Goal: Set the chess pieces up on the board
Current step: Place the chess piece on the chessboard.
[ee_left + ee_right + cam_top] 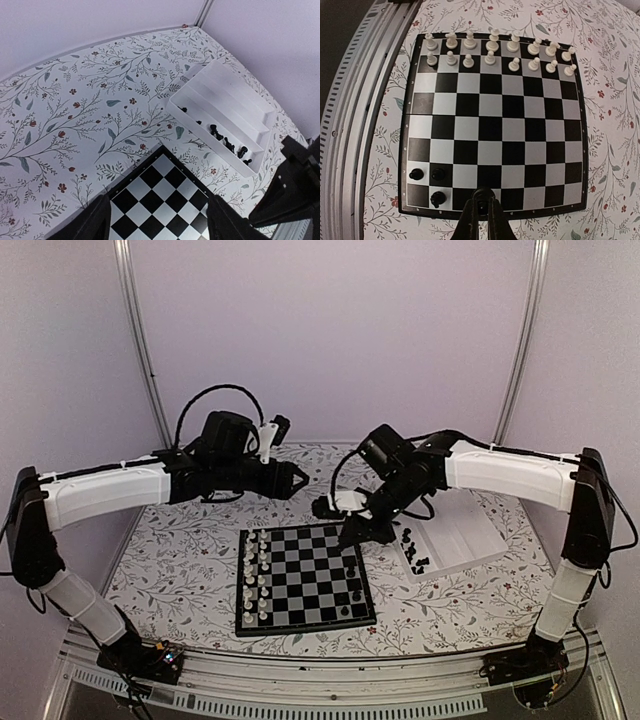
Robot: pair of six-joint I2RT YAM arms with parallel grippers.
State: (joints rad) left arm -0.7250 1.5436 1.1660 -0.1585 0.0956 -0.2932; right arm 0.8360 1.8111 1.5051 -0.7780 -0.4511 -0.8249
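Note:
Next, my right gripper puts the black piece down on the white square continuing the inner row of black pieces (338,587) (465,175). The black piece is now over the board's edge row.
The board (300,578) lies mid-table, with white chessmen in its two left columns. Three black chess pieces (437,199) stand near one corner (355,595) on its right side. My right gripper (480,206) is shut on another black piece (480,194), over the board's right edge row (347,536). I cannot tell whether that piece touches the square. More black pieces (227,144) lie in the white tray (250,112). My left gripper (160,222) hangs open and empty above the board's far corner (161,150), behind the board in the top view (302,480).
The white ridged tray (470,530) sits right of the board on the floral cloth (180,560). A metal rail (355,125) runs along the table's near edge. The right arm (500,475) reaches in over the tray.

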